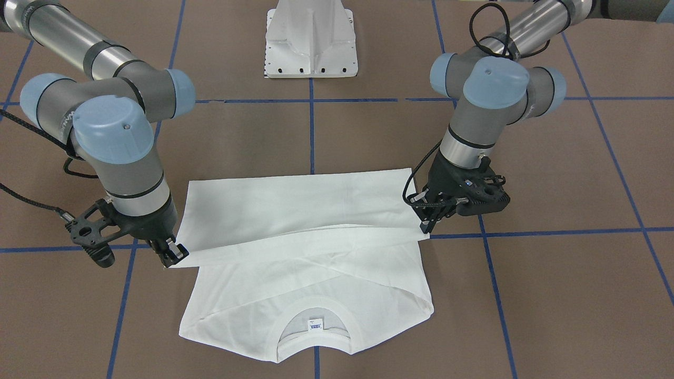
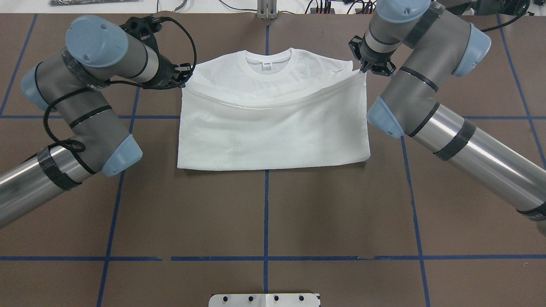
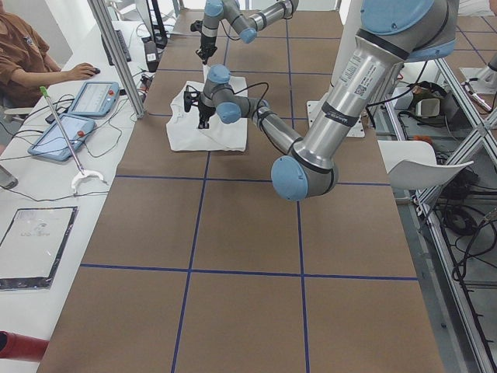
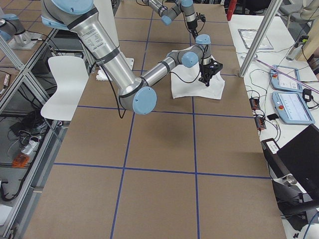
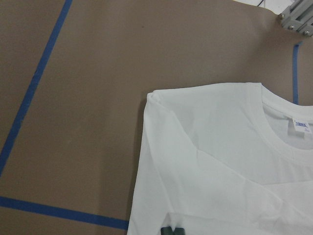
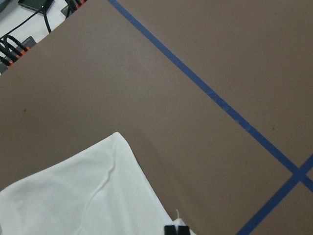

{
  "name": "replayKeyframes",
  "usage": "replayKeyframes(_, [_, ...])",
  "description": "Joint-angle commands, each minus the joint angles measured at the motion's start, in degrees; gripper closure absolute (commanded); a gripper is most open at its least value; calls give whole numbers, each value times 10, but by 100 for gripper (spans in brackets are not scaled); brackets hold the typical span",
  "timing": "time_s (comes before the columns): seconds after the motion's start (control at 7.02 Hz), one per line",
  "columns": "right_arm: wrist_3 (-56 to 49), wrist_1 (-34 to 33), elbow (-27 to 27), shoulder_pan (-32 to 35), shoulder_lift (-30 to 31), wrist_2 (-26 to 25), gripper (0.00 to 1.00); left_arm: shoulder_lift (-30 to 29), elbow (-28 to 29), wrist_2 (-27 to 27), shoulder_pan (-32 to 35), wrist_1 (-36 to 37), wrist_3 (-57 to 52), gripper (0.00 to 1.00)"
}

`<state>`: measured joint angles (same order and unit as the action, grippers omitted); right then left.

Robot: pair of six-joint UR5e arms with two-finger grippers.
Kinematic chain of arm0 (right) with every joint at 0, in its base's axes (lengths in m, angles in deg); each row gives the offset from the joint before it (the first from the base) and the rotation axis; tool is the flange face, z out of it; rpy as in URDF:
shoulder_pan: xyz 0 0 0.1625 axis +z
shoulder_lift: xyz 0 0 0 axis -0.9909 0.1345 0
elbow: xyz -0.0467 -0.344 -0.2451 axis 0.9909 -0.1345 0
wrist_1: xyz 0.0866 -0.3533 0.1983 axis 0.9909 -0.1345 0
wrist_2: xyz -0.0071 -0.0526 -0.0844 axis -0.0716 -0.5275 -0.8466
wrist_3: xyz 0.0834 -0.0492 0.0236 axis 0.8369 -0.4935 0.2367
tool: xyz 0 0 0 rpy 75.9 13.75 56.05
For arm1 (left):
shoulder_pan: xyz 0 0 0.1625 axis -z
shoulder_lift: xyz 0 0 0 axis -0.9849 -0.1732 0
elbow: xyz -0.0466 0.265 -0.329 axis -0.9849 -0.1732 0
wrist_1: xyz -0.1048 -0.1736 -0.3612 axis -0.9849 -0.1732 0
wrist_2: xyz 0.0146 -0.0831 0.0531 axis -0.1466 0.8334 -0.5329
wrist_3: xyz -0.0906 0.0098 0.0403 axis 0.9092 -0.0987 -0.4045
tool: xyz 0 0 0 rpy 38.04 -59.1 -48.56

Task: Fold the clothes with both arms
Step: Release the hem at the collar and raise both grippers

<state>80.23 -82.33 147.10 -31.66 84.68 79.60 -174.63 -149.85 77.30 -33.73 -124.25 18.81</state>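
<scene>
The robot's left gripper should release the folded-over corner on the outer end of the white T-shirt's shoulder (image 1: 430,300) (image 5: 155,108) that is nearest it.
The white T-shirt (image 2: 273,128) lies on the brown table, its lower half doubled over toward the collar (image 2: 267,65). The neck label (image 1: 314,326) shows; its small blue printing is too small to read. My left gripper (image 2: 185,77) is shut on one corner of the folded-over layer, on the right in the front-facing view (image 1: 427,223). My right gripper (image 2: 362,70) is shut on the other corner (image 1: 176,253). The held edge sags between them, just short of the collar. Both wrist views show closed fingertips (image 5: 171,231) (image 6: 176,230) on white cloth (image 5: 225,171) (image 6: 83,196).
The white metal pedestal (image 1: 311,39) stands at the robot's side of the table. Blue tape lines (image 2: 266,213) grid the brown surface. A seated person (image 3: 23,54) and tablets (image 3: 93,97) are at a side desk. A white chair (image 4: 62,87) stands off the table.
</scene>
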Motion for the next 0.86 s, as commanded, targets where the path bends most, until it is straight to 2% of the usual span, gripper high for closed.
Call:
replayKeyframes(0.0, [-4, 57, -86, 5, -34, -2, 100, -22, 61, -1, 5, -47, -2, 100])
replayKeyframes(0.14, [-4, 72, -116, 5, -47, -4, 100, -30, 105, -7, 5, -93, -2, 100])
replayKeyframes(0.29, [-4, 95, -155, 5, -65, -4, 100, -47, 142, -21, 5, -116, -2, 100])
replayKeyframes(0.43, [-4, 98, -165, 4, -65, -5, 100, -72, 178, -24, 5, -118, -1, 100])
replayKeyframes(0.57, [-4, 112, -183, 3, -66, -15, 100, -73, 194, -52, 9, -122, -9, 100])
replayKeyframes(0.71, [-5, 133, -199, 3, -64, -17, 100, -72, 204, -56, 15, -122, -32, 100])
